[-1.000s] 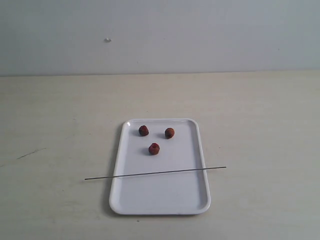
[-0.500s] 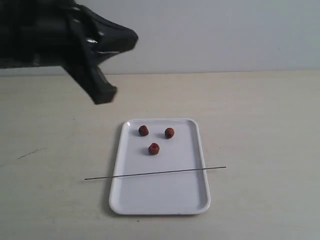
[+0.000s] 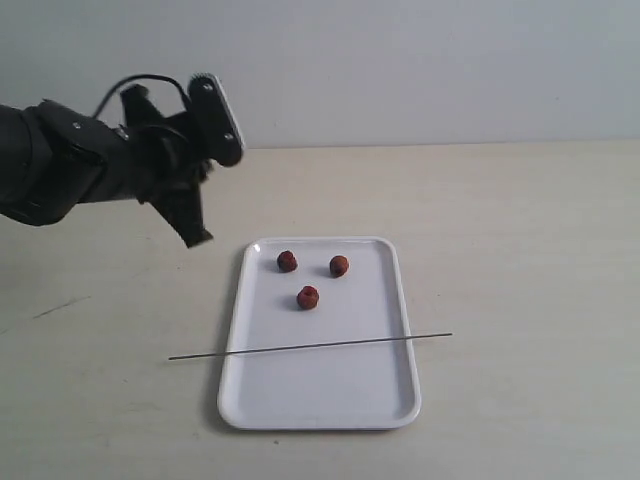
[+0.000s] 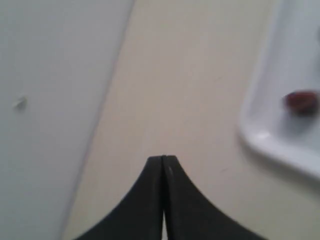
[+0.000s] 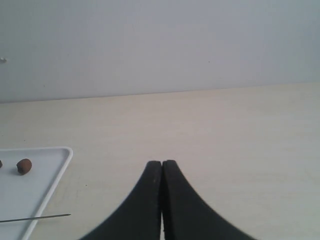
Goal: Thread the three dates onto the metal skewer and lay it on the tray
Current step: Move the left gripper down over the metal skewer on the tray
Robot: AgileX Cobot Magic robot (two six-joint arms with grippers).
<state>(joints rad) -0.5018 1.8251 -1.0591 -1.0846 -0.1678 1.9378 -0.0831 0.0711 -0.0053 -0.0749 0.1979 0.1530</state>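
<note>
My left gripper is going to close on the metal skewer, at the part just inside the white tray's side [image 3: 249, 351] nearest my left arm.
Three reddish-brown dates, lie on the far half of the white tray [image 3: 300, 400]. The thin metal skewer [image 3: 310, 346] rests across the tray, both ends sticking out over the table. My left gripper [image 3: 197, 238] hangs shut and empty above the table, just left of the tray's far left corner; its wrist view shows the shut tips [image 4: 163, 158], the tray corner [image 4: 260, 140] and one date [image 4: 301, 100]. My right gripper [image 5: 162, 162] is shut and empty, out of the exterior view; its camera sees one date [image 5: 23, 165] and the skewer's end [image 5: 50, 216].
The pale wooden table [image 3: 520, 230] runs back to a plain grey wall [image 3: 400, 60]. A short dark mark [image 3: 60, 306] lies on the table at the left. The left arm's black body [image 3: 70, 165] reaches in from the left edge.
The left arm came into view from the upper left and has moved in and down; its gripper now hangs near the tray's far left corner. Dates, skewer and tray have not moved.
</note>
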